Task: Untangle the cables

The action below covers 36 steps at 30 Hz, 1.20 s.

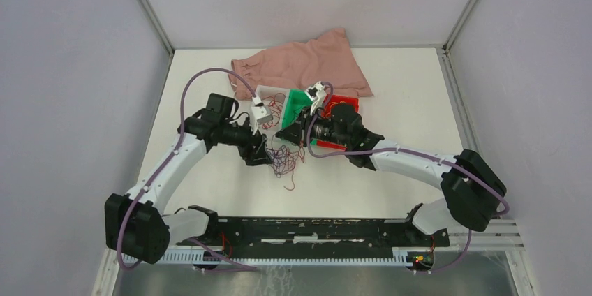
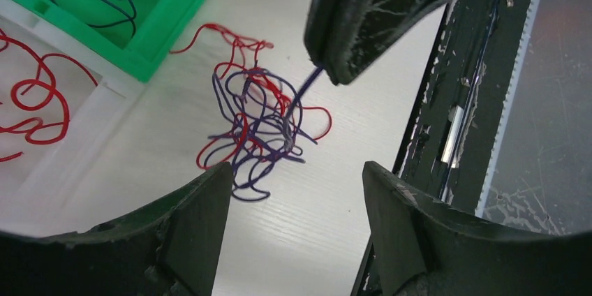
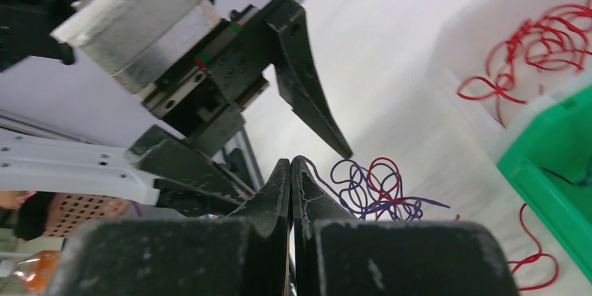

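Observation:
Red cables run through the purple loops below the robot's right gripper's hold, so next the left gripper raises the purple cable while the right gripper takes the clump (image 2: pixel 257 128).
The cables (image 2: pixel 258 125) lie as a loose clump of red and dark purple strands on the white table (image 2: pixel 314 240); in the top view the clump (image 1: pixel 285 164) sits between the two arms. My right gripper (image 3: pixel 291 161) is shut on one purple strand that runs from its tips down into the clump. The left wrist view shows that gripper (image 2: pixel 325 72) above the clump. My left gripper (image 2: pixel 297 168) is open above the left edge of the clump, with nothing between its fingers (image 3: pixel 314 111).
A green bin (image 2: pixel 167 27) holding dark blue strands and a white bin (image 2: pixel 105 111) holding red strands stand just behind the clump. A red bin (image 1: pixel 343 103) and a pink cloth (image 1: pixel 307 62) lie farther back. The black base rail (image 2: pixel 454 121) runs along the near edge.

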Each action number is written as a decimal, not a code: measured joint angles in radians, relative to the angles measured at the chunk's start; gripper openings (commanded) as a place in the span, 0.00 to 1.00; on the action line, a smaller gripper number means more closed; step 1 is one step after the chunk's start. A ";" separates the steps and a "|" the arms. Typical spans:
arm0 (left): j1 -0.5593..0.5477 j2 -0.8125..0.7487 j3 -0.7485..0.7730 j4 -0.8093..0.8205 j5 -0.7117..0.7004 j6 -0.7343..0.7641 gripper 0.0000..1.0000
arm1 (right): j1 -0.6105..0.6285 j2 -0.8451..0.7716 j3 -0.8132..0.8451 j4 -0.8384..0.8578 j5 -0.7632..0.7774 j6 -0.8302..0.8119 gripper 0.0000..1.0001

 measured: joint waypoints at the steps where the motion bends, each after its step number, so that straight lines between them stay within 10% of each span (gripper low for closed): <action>1: 0.000 -0.013 0.000 0.012 0.001 -0.018 0.71 | 0.000 -0.005 0.000 0.019 -0.011 0.016 0.01; 6: 0.000 -0.047 0.018 0.041 0.002 -0.088 0.62 | 0.005 -0.013 0.000 0.113 -0.067 0.095 0.01; 17: 0.000 -0.153 0.051 0.061 0.050 -0.147 0.04 | 0.013 -0.017 0.007 0.180 -0.106 0.173 0.01; 25: -0.001 -0.237 0.055 0.061 0.052 -0.181 0.03 | 0.013 -0.060 0.005 0.187 -0.095 0.172 0.60; 36: -0.001 -0.285 0.125 0.122 0.052 -0.349 0.03 | 0.018 -0.179 -0.144 0.164 -0.085 -0.047 0.68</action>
